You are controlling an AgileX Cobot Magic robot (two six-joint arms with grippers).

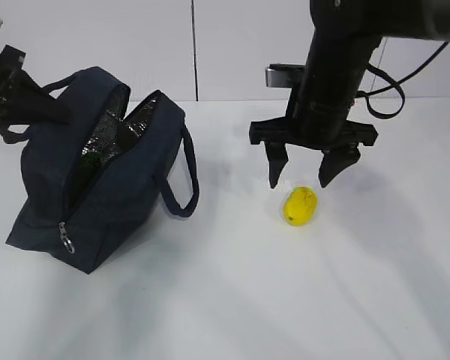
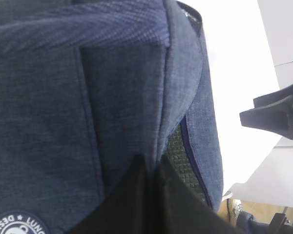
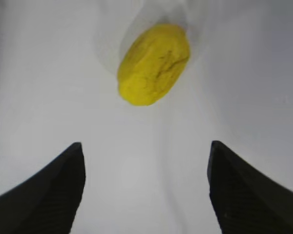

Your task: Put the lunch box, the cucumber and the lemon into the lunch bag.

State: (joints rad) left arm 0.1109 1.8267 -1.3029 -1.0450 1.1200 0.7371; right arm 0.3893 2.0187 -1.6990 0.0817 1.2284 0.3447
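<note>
Next, I lower my right gripper to the middle of the yellow lemon point(image 1: 300, 205) point(image 3: 154, 64) on the white table and close it there.
The dark navy lunch bag point(image 1: 112, 187) stands at the left with its top zipper open and the silvery lining point(image 1: 109, 139) showing. My left gripper point(image 1: 56, 111) is shut on the bag's fabric at its far left top edge; in the left wrist view the jaws point(image 2: 151, 163) pinch a fold of the bag point(image 2: 63, 97). The yellow lemon point(image 1: 301, 206) lies on the table. My right gripper point(image 1: 304, 178) hangs open just above and behind it, empty; in the right wrist view the lemon point(image 3: 154, 63) lies ahead of the spread fingers point(image 3: 63, 190). A small green patch point(image 1: 90, 159) shows inside the bag. The lunch box is out of view.
The white table point(image 1: 285, 300) runs under everything. The bag's looped handle point(image 1: 184, 187) hangs toward the lemon, and its metal zipper ring point(image 1: 66, 241) is at the near corner. A white wall stands behind the table.
</note>
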